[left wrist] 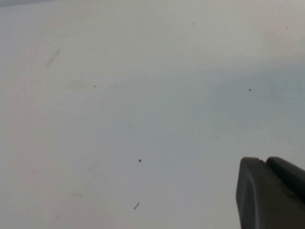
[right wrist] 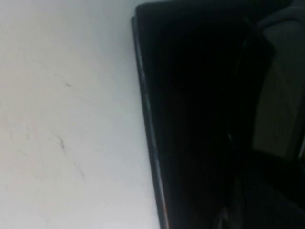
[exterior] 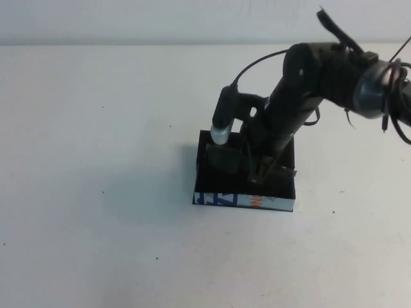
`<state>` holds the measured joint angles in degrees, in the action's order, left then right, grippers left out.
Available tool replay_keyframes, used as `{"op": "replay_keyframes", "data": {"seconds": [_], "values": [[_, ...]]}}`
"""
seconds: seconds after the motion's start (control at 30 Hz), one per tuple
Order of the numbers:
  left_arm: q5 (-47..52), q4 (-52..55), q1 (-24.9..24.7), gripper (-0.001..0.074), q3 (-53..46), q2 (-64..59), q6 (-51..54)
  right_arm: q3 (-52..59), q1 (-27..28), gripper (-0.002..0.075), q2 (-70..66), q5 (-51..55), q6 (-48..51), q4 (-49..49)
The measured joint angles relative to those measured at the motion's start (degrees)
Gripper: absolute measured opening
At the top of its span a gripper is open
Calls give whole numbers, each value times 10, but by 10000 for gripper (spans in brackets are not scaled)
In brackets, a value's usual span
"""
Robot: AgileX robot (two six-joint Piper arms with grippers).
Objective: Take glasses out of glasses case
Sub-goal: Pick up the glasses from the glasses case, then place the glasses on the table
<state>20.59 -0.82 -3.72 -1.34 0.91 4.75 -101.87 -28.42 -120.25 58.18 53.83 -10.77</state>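
The glasses will go on the bare table at my right gripper's side of the case (exterior: 369, 227), past the dark speck.
The glasses case (exterior: 215, 200) lies open near the table's middle, black inside, its white front wall printed in blue and orange. My right gripper (exterior: 260, 172) reaches down into the case from the back right; the arm hides most of the inside. In the right wrist view the case's black interior (right wrist: 190, 119) fills the right part of the frame, and the glasses (right wrist: 281, 95) show as a greyish lens in a dark frame right by the gripper. I cannot tell whether it holds them. My left gripper (left wrist: 267, 164) is shut and empty over bare table, out of the high view.
The white table (exterior: 96, 160) stretches bare around the case, with a few small dark specks. A wall runs along the table's far edge (exterior: 128, 43). The right arm's cables (exterior: 385, 96) hang at the right.
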Motion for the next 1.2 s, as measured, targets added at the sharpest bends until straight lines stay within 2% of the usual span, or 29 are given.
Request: {"op": "replay_keyframes", "data": {"seconds": [0.2,0.33,0.5,0.7,1.0,1.2], "values": [[0,0,0,-4,0,0,0,0,24,60,68,64,-143,15],[0,0,0,-4,0,0,0,14,53,60,92,111,-294,2],[0,0,0,-4,0,0,0,97,98,60,131,114,-472,25],[0,0,0,-4,0,0,0,238,112,60,213,91,-615,116],[0,0,0,-4,0,0,0,424,153,60,260,-104,-651,115],[0,0,0,-4,0,0,0,455,154,60,258,-187,-647,113]]}}
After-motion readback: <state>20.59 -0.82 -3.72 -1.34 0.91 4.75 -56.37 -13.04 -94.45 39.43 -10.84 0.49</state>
